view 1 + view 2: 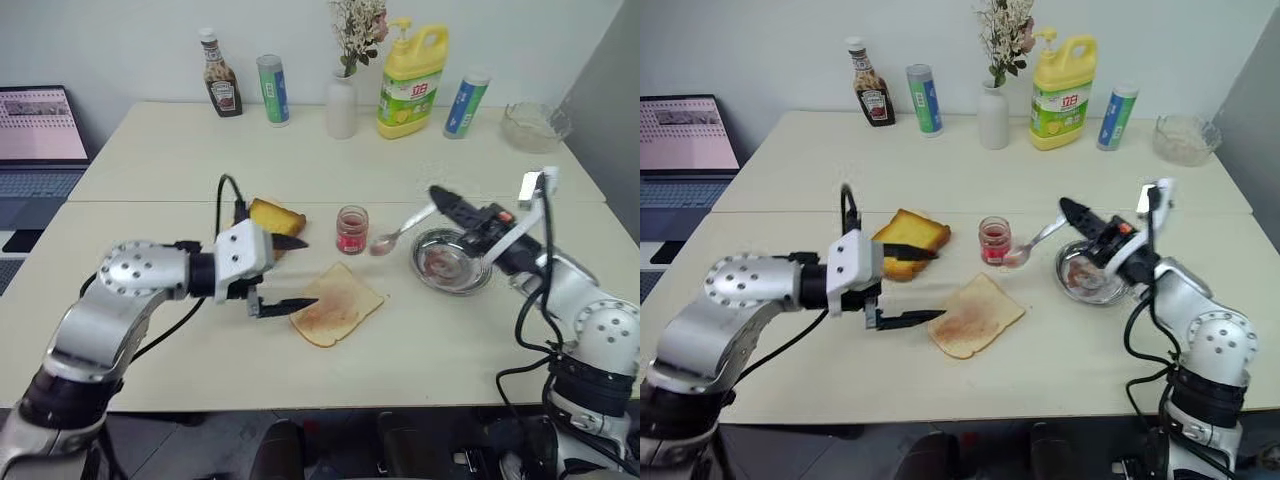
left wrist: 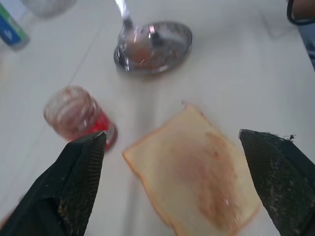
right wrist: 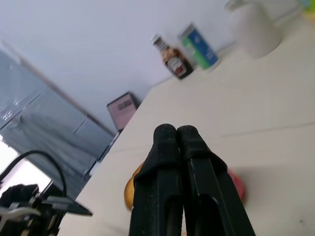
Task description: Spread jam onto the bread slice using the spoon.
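Observation:
Next, my right gripper lets go of the spoon in the round steel dish point(image 1: 471, 262), with the spoon's handle leaning over the dish's rim.
The bread slice point(image 1: 338, 303), pale tan with a pinkish-brown smear, lies flat on the table at the centre front. Just behind it stands the small glass jar of red jam point(image 1: 351, 229). My left gripper point(image 1: 297, 272) hovers open at the bread's left edge, its fingers pointing right; the left wrist view shows the bread point(image 2: 197, 172) and jam jar point(image 2: 78, 115) beyond its spread fingertips. My right gripper point(image 1: 438, 195) is shut on the handle of the spoon point(image 1: 398, 236). The spoon slants down to the left, its bowl just right of the jar and raised above the table.
A round steel dish point(image 1: 470, 283) with pink smears sits under my right gripper. A thick golden toast slab point(image 1: 277, 216) lies behind the left gripper. Along the back stand a ketchup bottle point(image 1: 220, 75), two cans, a vase point(image 1: 342, 100), a yellow jug point(image 1: 412, 80) and a glass bowl point(image 1: 535, 125). A laptop point(image 1: 40, 140) stands far left.

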Robot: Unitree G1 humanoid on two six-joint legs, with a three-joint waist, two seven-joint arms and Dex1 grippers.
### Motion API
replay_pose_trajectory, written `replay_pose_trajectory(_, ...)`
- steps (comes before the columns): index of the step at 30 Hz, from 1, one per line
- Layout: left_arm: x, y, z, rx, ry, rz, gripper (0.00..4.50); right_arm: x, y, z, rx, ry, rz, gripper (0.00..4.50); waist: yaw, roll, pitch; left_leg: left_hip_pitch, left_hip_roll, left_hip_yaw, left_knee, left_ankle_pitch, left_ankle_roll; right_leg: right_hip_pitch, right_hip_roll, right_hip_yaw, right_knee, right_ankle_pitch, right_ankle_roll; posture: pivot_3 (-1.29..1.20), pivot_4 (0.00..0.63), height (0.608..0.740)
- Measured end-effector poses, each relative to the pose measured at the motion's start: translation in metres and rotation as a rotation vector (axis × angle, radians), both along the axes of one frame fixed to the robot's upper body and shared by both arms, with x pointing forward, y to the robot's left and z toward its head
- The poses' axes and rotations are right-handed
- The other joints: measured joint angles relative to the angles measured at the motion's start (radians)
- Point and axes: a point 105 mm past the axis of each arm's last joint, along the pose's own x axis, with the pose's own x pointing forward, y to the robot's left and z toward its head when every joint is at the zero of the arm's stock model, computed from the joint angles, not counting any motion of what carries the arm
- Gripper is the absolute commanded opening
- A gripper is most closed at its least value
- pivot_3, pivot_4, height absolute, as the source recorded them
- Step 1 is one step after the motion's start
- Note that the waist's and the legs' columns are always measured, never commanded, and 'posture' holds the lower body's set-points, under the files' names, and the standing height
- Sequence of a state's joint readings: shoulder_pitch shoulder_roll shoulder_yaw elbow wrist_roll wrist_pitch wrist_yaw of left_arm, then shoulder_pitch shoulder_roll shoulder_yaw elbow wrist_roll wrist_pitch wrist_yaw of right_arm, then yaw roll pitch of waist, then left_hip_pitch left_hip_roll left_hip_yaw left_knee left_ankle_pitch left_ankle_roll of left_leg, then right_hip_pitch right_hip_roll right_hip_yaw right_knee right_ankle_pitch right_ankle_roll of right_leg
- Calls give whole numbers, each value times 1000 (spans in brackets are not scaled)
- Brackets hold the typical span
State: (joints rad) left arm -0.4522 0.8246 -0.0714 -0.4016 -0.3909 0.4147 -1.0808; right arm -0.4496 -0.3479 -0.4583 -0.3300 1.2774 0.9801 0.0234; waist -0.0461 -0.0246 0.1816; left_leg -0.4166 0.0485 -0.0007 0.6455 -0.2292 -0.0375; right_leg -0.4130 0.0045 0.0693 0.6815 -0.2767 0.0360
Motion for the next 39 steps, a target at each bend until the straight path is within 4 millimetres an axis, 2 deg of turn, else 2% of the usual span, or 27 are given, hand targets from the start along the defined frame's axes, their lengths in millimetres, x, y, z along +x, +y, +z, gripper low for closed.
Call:
replay_pose_trajectory(5, 6, -25, 6, -16, -5, -68, 4500, -1, -43, 8, -22, -23, -181, 15, 0, 0, 0, 0, 0, 0, 0, 0, 0, 0, 0, 0, 0, 0, 0, 0, 150, 740)
replay_pose_trajectory(10, 10, -49, 1, -27, 22, -93, 4500, 0, -71, -11, -41, 39, -281, 15, -4, 0, 0, 1, 0, 0, 0, 0, 0, 1, 0, 1, 0, 0, 0, 0, 150, 740)
replay_pose_trajectory(15, 22, -72, -2, -42, 21, -77, 4500, 10, -97, -40, -18, 119, -365, 15, -1, 0, 0, 1, -1, 1, 1, 0, 0, 2, 0, 2, 0, 0, 0, 0, 150, 740)
replay_pose_trajectory(24, 22, -86, -4, -41, 21, -101, 4500, 26, -117, -84, -26, 244, -415, 15, -2, 1, 0, 2, -1, 1, 1, 0, 0, 2, 0, 2, 0, 0, 0, 0, 150, 740)
replay_pose_trajectory(28, 22, -86, -4, -41, 21, -101, 4500, 31, -125, -89, -40, 261, -432, 15, -2, 1, 0, 2, -1, 0, 0, 0, 0, 2, 0, 2, 0, 0, 0, 0, 150, 740)
replay_pose_trajectory(31, 22, -87, -4, -42, 20, -101, 4500, 32, -131, -92, -66, 263, -448, 660, 0, 1, 0, 2, -1, 0, 0, 0, 0, 2, 0, 2, 0, 0, 0, 0, 150, 740)
replay_pose_trajectory(35, 22, -87, -4, -42, 18, -101, 4500, 30, -130, -100, -147, 276, -422, 2146, 0, 1, 0, 2, -1, 1, 0, 0, 0, 2, 0, 2, 0, 0, 0, 0, 150, 740)
replay_pose_trajectory(39, 24, -88, -5, -43, 21, -95, 4500, 29, -125, -99, -179, 255, -391, 3623, 0, 1, 0, 2, -1, 0, 0, 0, 0, 2, 0, 2, 0, 0, 0, 0, 150, 740)
